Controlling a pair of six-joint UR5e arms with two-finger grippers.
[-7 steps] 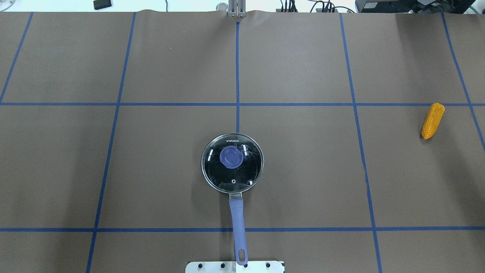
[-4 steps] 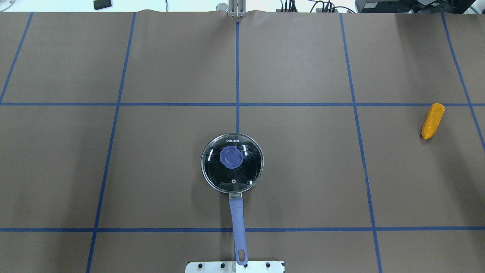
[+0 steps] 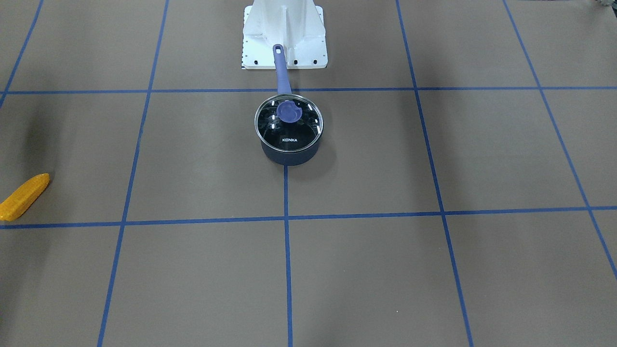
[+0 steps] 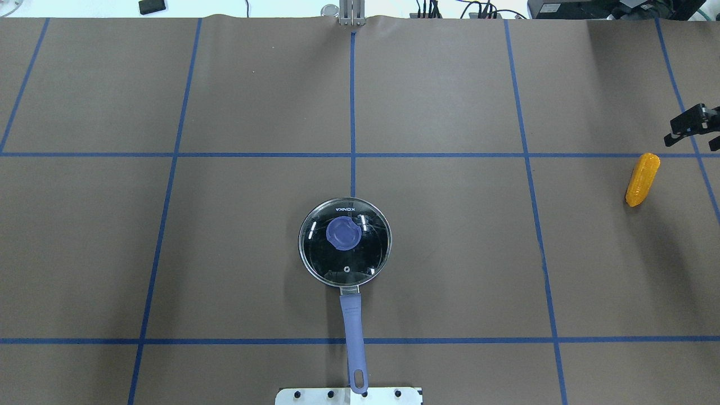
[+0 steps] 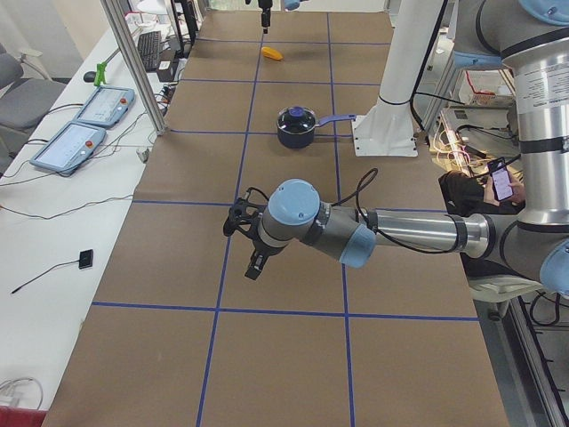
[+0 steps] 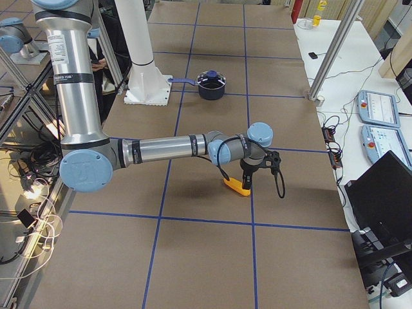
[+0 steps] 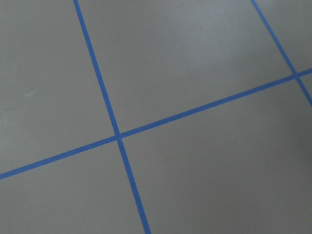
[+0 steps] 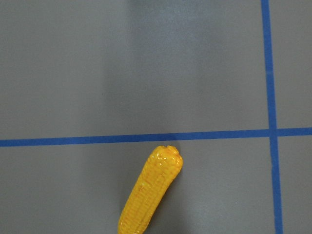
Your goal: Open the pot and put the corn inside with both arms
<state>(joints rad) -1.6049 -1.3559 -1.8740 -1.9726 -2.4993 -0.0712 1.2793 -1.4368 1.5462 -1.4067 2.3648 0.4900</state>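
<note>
The fingers of my right gripper should close around the middle of the yellow corn [image 3: 23, 199] [image 8: 149, 190] and leave both ends of the corn free.
The pot [image 4: 315, 264] stands at mid-table with its glass lid [image 4: 365, 253] on and its purple-blue knob [image 4: 343, 234] on top. Its handle [image 4: 354, 337] points toward my base. It also shows in the front view [image 3: 289, 154]. The corn [image 4: 642, 179] lies flat at the far right, also seen in the front view [image 3: 24, 196] and the right wrist view [image 8: 151, 195]. My right gripper [image 4: 692, 142] hovers just beyond the corn's far end, its fingers apart and empty. My left gripper [image 5: 242, 245] shows only in the exterior left view, over bare table far from the pot, its fingers apart.
The white base mount [image 4: 349, 395] sits at the near edge under the handle's tip. Blue tape lines grid the brown table. A metal post [image 4: 350, 11] and cables stand at the far edge. Teach pendants [image 5: 102, 105] lie on a side bench.
My right gripper has come into the overhead view at the right edge, just beyond the corn. Pot, lid and corn have not moved.
</note>
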